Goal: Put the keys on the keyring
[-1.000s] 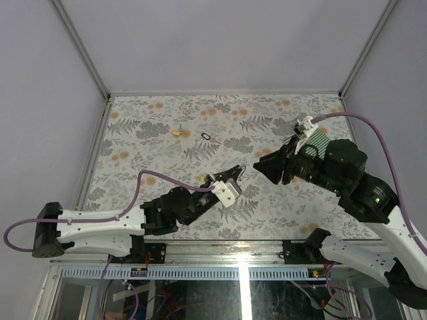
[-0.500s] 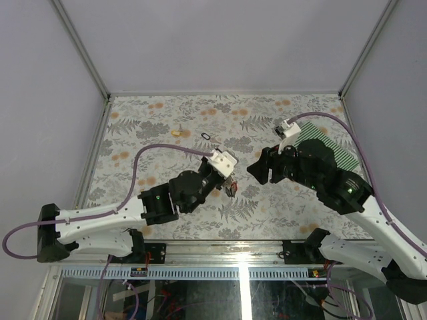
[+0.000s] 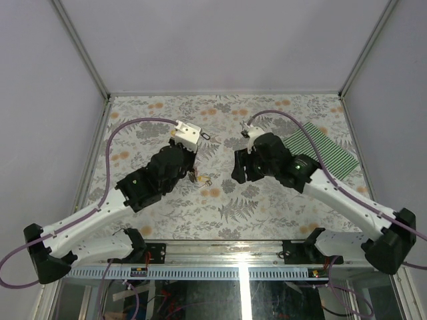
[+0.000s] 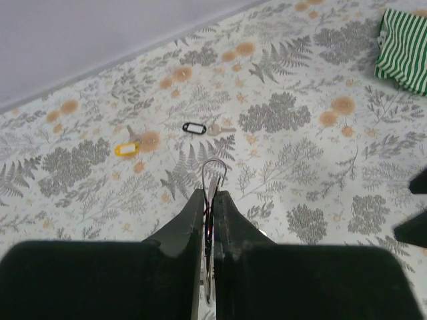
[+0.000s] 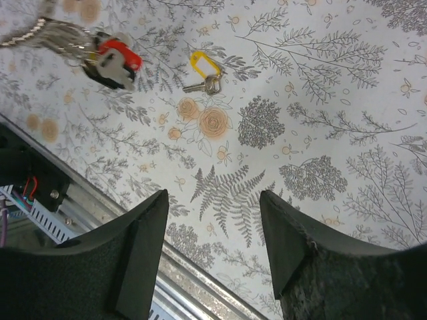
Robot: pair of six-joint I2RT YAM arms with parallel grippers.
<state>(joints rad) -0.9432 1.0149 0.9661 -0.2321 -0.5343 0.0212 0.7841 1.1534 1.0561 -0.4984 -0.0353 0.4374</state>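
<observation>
My right gripper should close on the small metal ring (image 3: 209, 180) (image 5: 214, 80) between the yellow tag and the silver key nearest the left gripper.
My left gripper (image 4: 210, 195) is shut on the keyring (image 4: 213, 175), whose thin wire loop sticks out ahead of the fingertips. In the right wrist view a red-headed key (image 5: 112, 57) hangs with silver metal from that grip. On the cloth just beside it lies a yellow-headed key (image 5: 203, 69), also seen from above as a yellow-headed key (image 3: 206, 181). A second yellow key (image 4: 127, 148) lies farther back. My right gripper (image 5: 213, 200) is open and empty, hovering right of the left gripper (image 3: 194, 175).
A small dark oval loop (image 4: 194, 127) with a silver key (image 4: 220, 130) lies on the floral tablecloth beyond the ring. A green striped cloth (image 3: 321, 150) lies at the right rear. The table's metal front edge (image 5: 100, 207) shows below the right gripper.
The left arm has swung left and away from the front edge, carrying the ring. The right arm has moved left toward the middle and its jaws have opened wider.
</observation>
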